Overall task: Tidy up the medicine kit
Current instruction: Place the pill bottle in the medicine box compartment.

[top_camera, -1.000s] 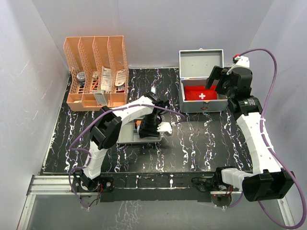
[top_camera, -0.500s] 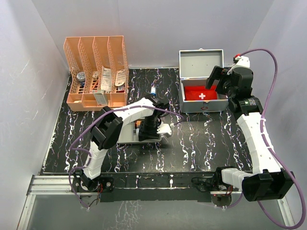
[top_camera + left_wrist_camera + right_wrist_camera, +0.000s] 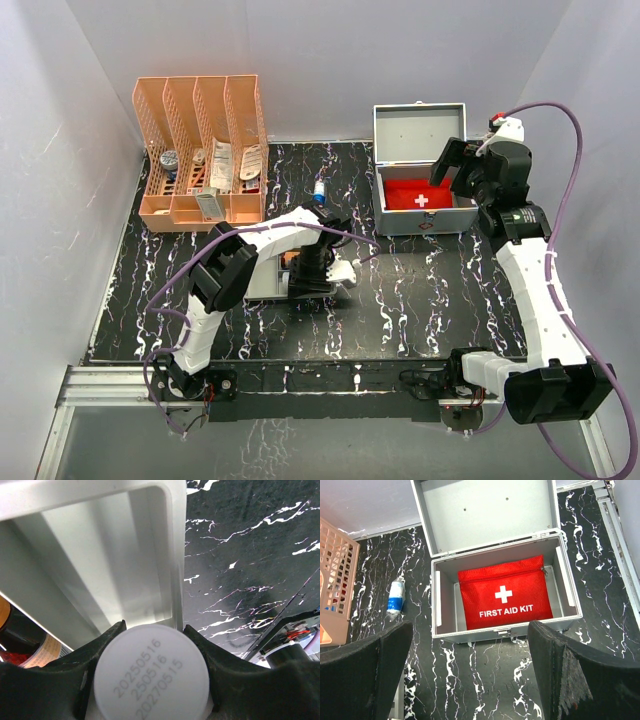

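Note:
Next, my left gripper puts the white medicine bottle down in the grey tray's empty compartment (image 3: 312, 283) (image 3: 107, 562) next to the orange and black object. The bottle now hangs over the tray's end.
My left gripper (image 3: 150, 680) is shut on a white medicine bottle (image 3: 151, 675); its round end with printed dates faces the wrist camera. It hangs over the right end of a grey tray (image 3: 125, 565), which lies in front of the left arm in the top view (image 3: 265, 283). The open metal case (image 3: 502, 600) holds a red first aid kit pouch (image 3: 504, 600) at the back right (image 3: 420, 195). My right gripper (image 3: 470, 680) is open and empty, high above the case's front edge. A small white and blue bottle (image 3: 396, 597) lies on the table left of the case.
An orange slotted organizer (image 3: 200, 150) with several medicine items stands at the back left. An orange and black object (image 3: 15, 640) sits in the tray's back right part. The table is black marble pattern, with grey walls around it.
My left gripper has lowered and shifted slightly toward the tray with the bottle in it. The small bottle behind it is now uncovered in the top view. The right arm has barely moved.

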